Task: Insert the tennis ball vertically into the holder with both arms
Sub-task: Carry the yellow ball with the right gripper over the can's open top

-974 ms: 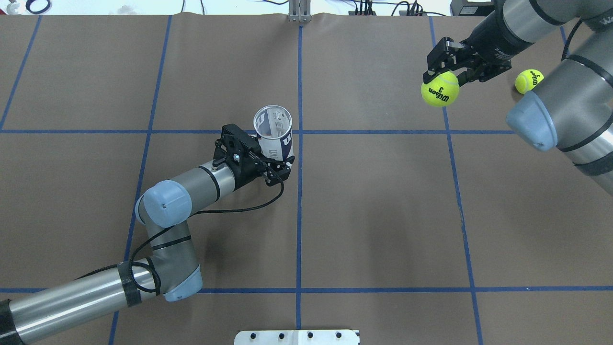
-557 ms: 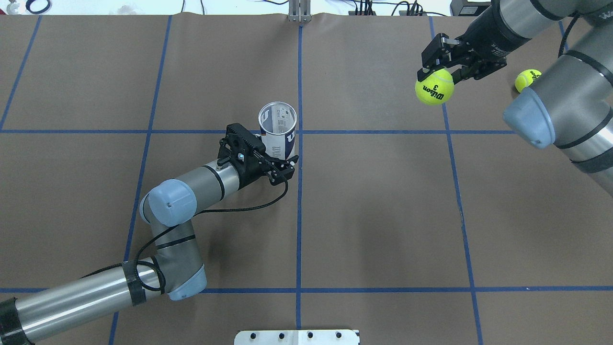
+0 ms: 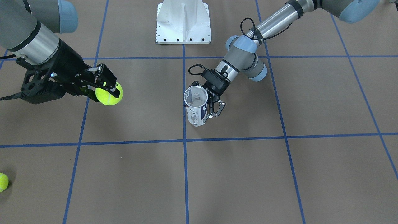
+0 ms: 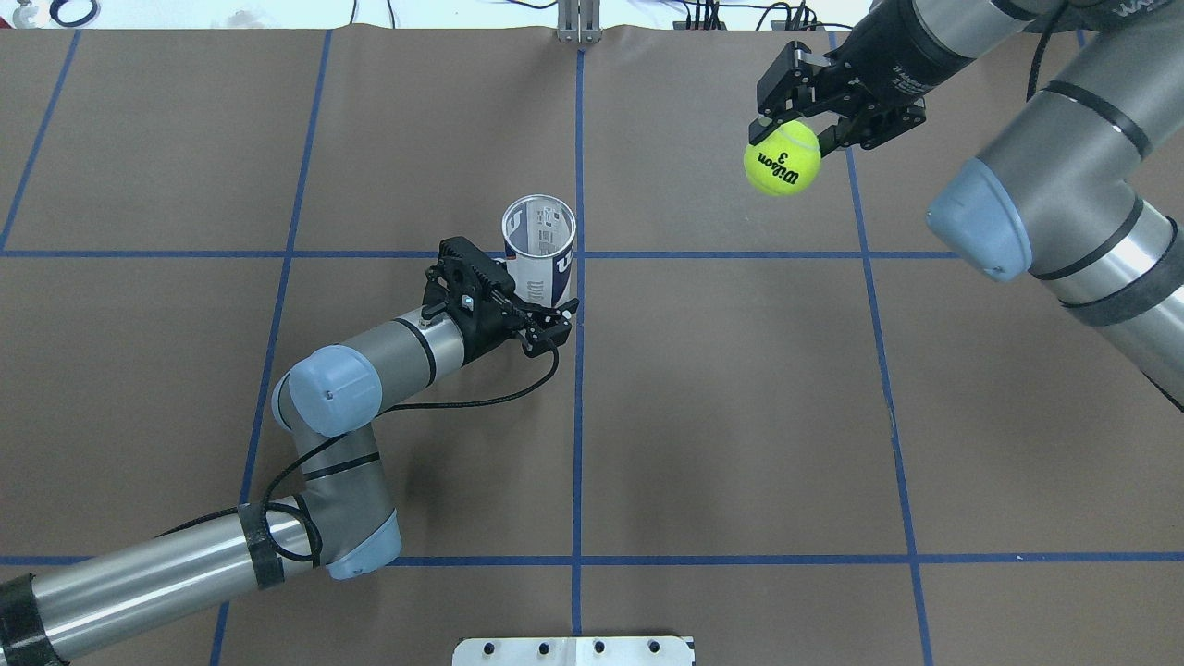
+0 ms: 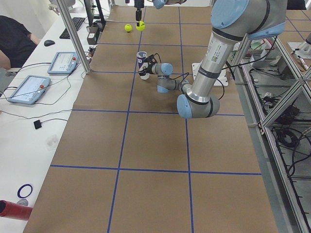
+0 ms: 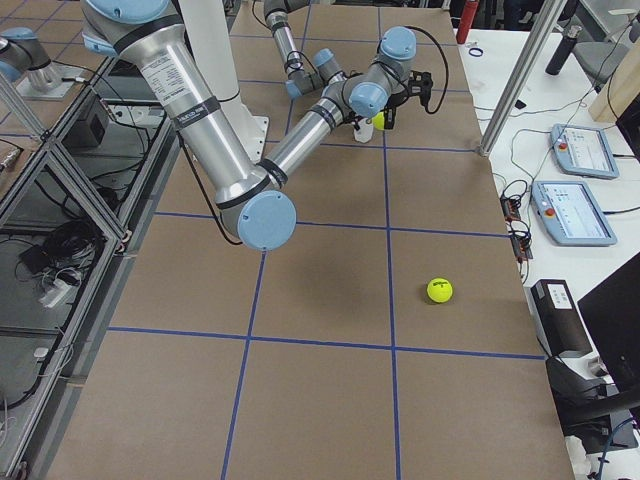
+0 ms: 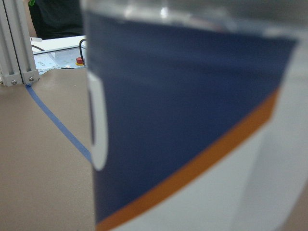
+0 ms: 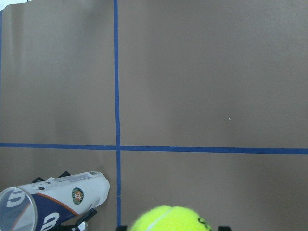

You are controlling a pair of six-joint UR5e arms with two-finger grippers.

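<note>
My right gripper is going to release the yellow tennis ball in the opening of the holder (image 3: 192, 93) (image 8: 17, 211), just where that opening sits above the label.
The holder (image 4: 538, 250), a clear can with a white and navy label, stands upright with its open mouth up near the table's centre line. It also shows in the front view (image 3: 196, 107) and fills the left wrist view (image 7: 183, 120). My left gripper (image 4: 536, 298) is shut on its lower body. My right gripper (image 4: 791, 134) is shut on a yellow tennis ball (image 4: 783, 159) and holds it in the air, far right of the holder and beyond it. In the right wrist view the ball (image 8: 168, 219) is at the bottom edge and the holder (image 8: 53, 199) at the lower left.
A second tennis ball (image 3: 2, 182) lies on the brown table near the far right corner; it also shows in the right side view (image 6: 439, 290). A white metal pedestal base (image 3: 183, 21) stands at the robot's side. Blue tape lines cross the table.
My right gripper has carried the tennis ball leftward, toward the table's middle. My left gripper has shifted the holder slightly right and set it more upright.
</note>
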